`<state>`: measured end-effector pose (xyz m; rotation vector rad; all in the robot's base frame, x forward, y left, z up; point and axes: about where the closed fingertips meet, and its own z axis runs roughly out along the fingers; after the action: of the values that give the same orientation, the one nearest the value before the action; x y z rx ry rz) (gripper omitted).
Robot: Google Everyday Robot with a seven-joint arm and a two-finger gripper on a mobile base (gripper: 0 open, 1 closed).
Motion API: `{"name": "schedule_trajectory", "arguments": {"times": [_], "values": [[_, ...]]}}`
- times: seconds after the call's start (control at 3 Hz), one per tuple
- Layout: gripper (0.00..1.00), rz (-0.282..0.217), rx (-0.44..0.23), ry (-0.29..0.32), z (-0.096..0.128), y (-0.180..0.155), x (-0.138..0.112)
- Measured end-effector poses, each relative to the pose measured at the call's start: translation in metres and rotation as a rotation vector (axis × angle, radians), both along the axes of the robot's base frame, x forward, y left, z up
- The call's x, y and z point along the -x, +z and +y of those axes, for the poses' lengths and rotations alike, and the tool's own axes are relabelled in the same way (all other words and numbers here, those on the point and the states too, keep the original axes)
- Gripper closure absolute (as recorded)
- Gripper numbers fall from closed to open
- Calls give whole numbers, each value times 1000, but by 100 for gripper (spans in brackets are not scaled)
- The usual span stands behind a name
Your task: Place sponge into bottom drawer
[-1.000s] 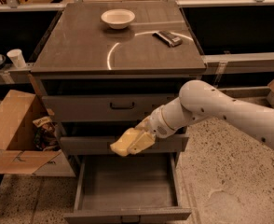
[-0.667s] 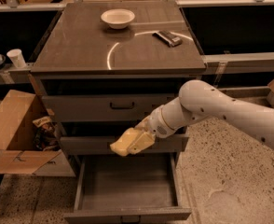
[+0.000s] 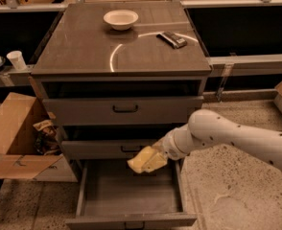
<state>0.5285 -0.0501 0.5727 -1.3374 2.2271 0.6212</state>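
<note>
My gripper is going to let go of the pale yellow sponge on the bottom drawer's grey tray (image 3: 162,190), near the arm-side.
My gripper is closed on the pale yellow sponge at the end of the white arm reaching in from the right. It hangs in the air in front of the middle drawer, above the rear part of the open bottom drawer (image 3: 130,195). The bottom drawer is pulled out; its grey tray shows nothing inside, and its front panel with the dark handle is at the lower edge of the view.
A white bowl (image 3: 121,18) and a small dark flat object (image 3: 172,39) lie on the cabinet top (image 3: 83,47). The two upper drawers (image 3: 125,109) are closed. An open cardboard box (image 3: 16,138) stands to the left on the floor. A paper cup (image 3: 17,60) sits at far left.
The gripper has shifted slightly right and down over the open bottom drawer.
</note>
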Motion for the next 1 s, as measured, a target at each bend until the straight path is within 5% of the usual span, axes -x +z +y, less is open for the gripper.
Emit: {"name": "schedule_trajectory", "arguments": {"times": [0.33,1.0], "values": [[100,43,52,-83,-28,-69,0],[100,199,54,-185,-69,-198,-6]]}}
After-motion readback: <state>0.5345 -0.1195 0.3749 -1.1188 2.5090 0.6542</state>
